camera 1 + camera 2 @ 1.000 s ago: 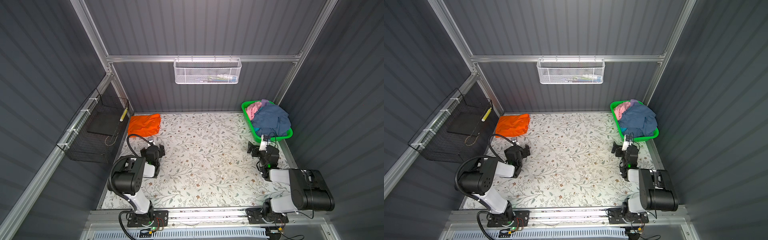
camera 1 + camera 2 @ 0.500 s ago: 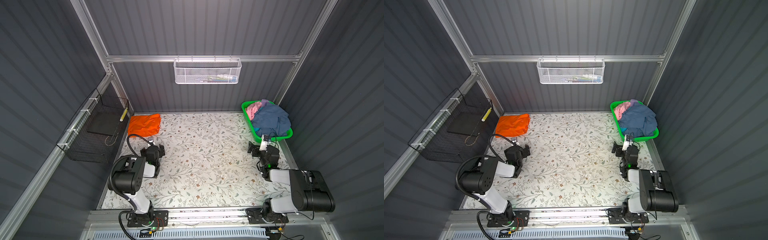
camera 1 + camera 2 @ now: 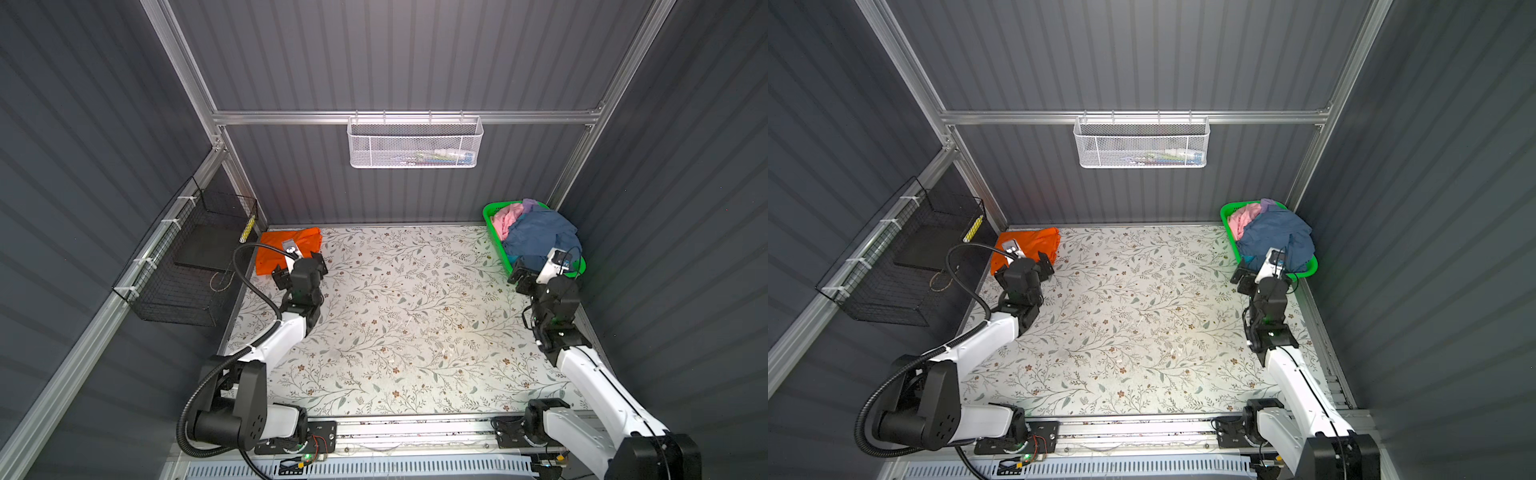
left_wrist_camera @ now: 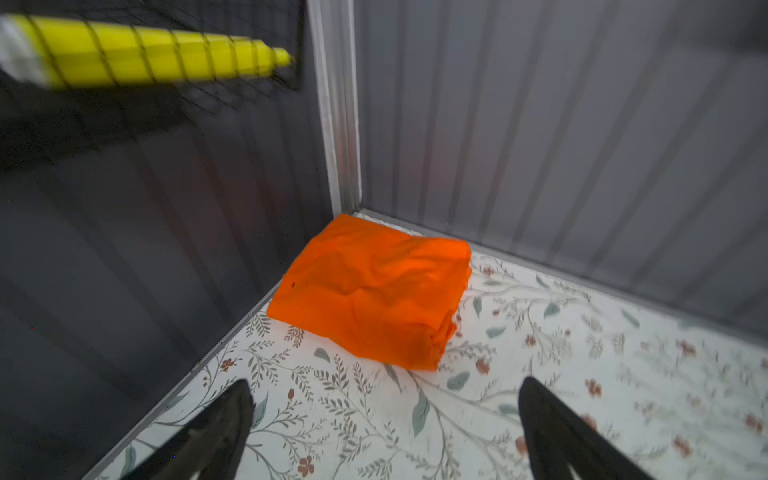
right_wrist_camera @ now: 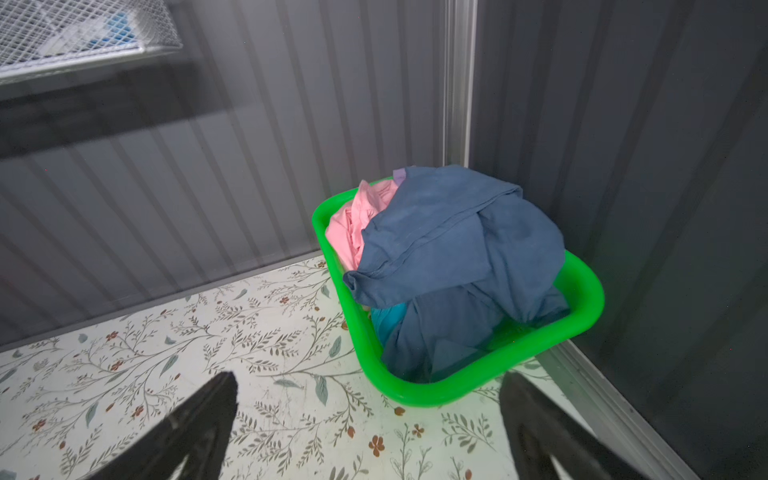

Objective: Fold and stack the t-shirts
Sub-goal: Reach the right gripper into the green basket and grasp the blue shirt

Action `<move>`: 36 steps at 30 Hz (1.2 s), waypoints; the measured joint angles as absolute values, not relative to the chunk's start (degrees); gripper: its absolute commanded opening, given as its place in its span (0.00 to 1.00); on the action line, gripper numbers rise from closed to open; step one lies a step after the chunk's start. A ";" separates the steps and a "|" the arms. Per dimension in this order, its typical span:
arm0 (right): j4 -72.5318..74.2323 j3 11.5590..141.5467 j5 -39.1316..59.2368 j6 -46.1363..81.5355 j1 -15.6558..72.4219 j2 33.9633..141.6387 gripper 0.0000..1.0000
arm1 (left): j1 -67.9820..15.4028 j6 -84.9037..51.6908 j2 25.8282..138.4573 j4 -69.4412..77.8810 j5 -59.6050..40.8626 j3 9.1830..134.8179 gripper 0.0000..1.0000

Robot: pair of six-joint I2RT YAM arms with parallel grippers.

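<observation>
The dusty blue t-shirt in the green basket should next be grabbed with my right gripper by the slanting fold across its middle (image 3: 535, 240) (image 5: 426, 260).
A folded bright orange t-shirt (image 3: 276, 253) (image 3: 1034, 243) (image 4: 374, 291) lies in the far left corner of the floral table. My left gripper (image 3: 300, 268) (image 3: 1023, 266) (image 4: 384, 384) hovers just in front of it, open and empty. At the far right, a green basket (image 3: 490, 212) (image 3: 1227, 212) (image 5: 582, 299) holds a crumpled dusty blue t-shirt (image 3: 536, 235) (image 3: 1275, 235) (image 5: 457, 249) on top of a pink one (image 3: 505, 218) (image 5: 353, 224). Bits of turquoise (image 5: 388, 322) and lilac (image 5: 400, 176) cloth show beneath. My right gripper (image 3: 544, 270) (image 3: 1264, 272) (image 5: 368, 376) stands open at the basket's near end, holding nothing.
A black wire basket (image 3: 187, 257) hangs on the left wall with a yellow marker (image 4: 145, 54) in it. A white mesh basket (image 3: 413, 143) hangs on the back wall. Grey ribbed walls close in the floral table (image 3: 415, 311) on three sides.
</observation>
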State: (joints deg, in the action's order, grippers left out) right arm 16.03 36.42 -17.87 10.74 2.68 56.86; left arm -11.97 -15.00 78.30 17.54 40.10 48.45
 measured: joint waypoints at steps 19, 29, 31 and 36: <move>-17.30 83.48 -5.52 15.88 -13.56 103.57 0.88 | -11.97 -28.08 83.00 -15.16 27.66 66.98 0.94; -22.48 96.95 4.27 17.98 -16.01 118.54 0.35 | -11.97 -27.83 81.52 -13.74 22.94 66.92 0.91; -22.59 98.59 6.15 18.11 -15.99 120.11 0.13 | -11.97 -27.86 81.84 -13.74 22.41 66.92 0.90; -22.15 98.61 7.57 19.29 -15.79 119.35 0.00 | -12.10 -27.88 83.24 -13.96 20.62 66.94 0.88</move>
